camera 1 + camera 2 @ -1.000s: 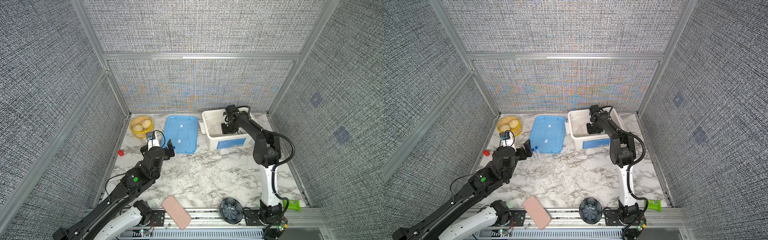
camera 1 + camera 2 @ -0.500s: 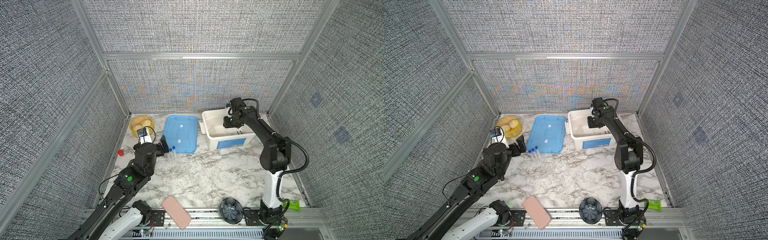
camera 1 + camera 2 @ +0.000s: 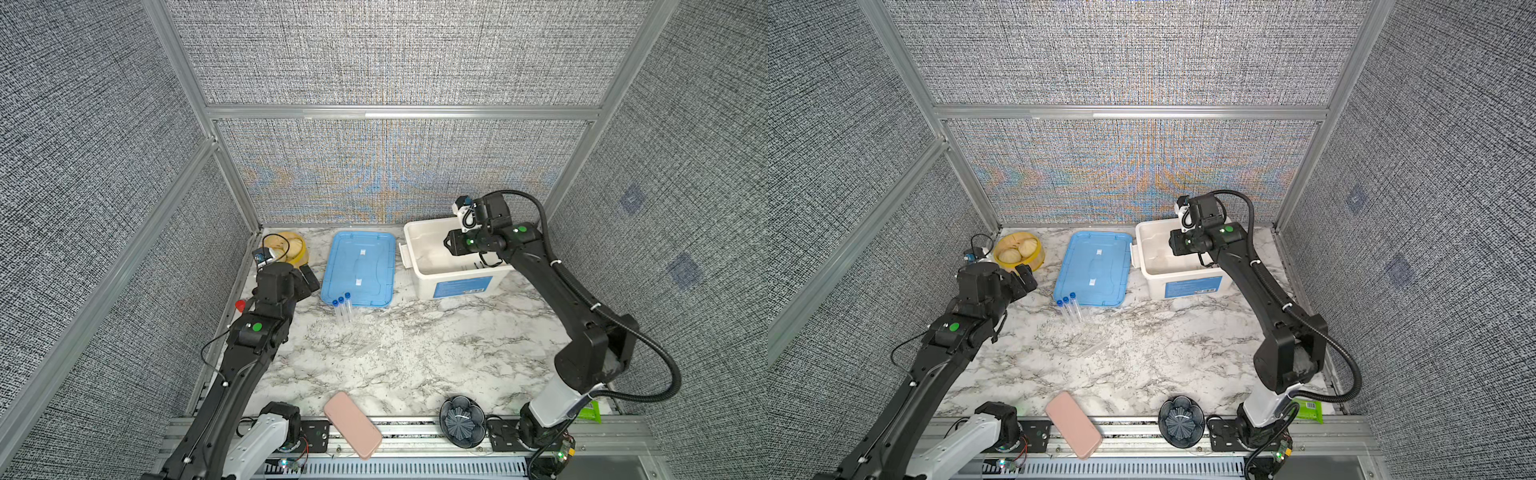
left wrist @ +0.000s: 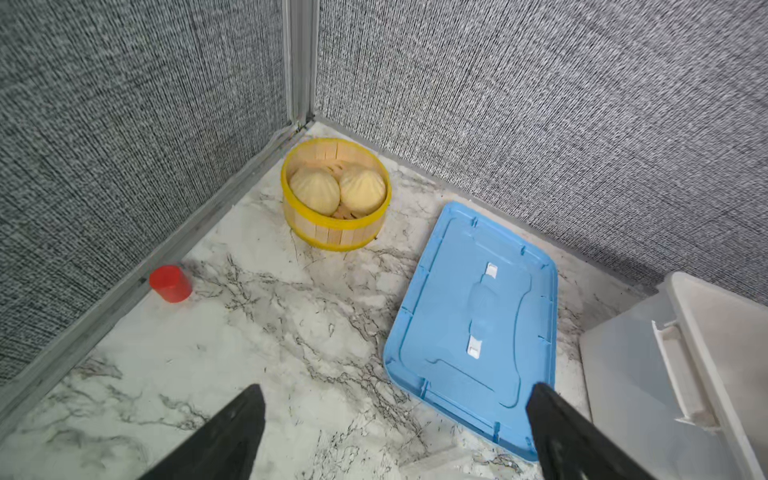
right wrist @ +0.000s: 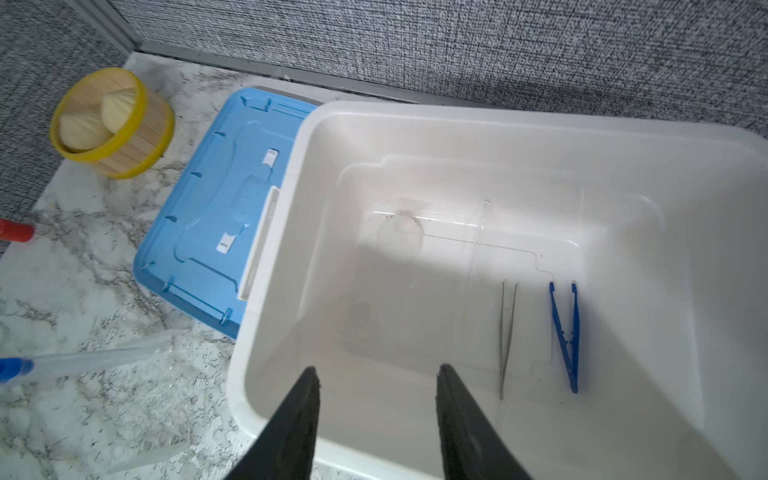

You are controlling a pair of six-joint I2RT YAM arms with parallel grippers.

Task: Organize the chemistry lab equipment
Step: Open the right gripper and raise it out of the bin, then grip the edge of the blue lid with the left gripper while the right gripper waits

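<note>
The robot's left gripper will close on the blue lid's long edge (image 3: 324, 292) (image 4: 389, 343), on the side toward the yellow steamer basket, near the lid's front corner by the tubes.
Three clear tubes with blue caps (image 3: 342, 307) (image 3: 1070, 308) lie side by side on the marble, at the front corner of the blue lid (image 3: 359, 266). A thin pale stick (image 3: 1096, 348) lies nearer the middle. My left gripper (image 4: 395, 390) (image 3: 309, 277) is open and empty, left of the tubes. My right gripper (image 5: 378, 369) (image 3: 451, 245) hangs open and empty over the white bin (image 5: 706, 208) (image 3: 465, 282). Inside the bin lie dark blue tweezers (image 5: 565, 336) and thin silver tweezers (image 5: 508, 336).
A yellow steamer basket with buns (image 3: 1018, 251) (image 4: 336, 195) stands in the back left corner. A small red cup (image 4: 170, 283) sits by the left wall. At the front edge are a pink case (image 3: 352, 424), a dark flower-shaped bowl (image 3: 462, 422) and a green packet (image 3: 590, 413).
My left gripper has drawn back to the left, uncovering the three tubes on the marble. My right gripper has risen out of the bin and its jaws have widened a little.
</note>
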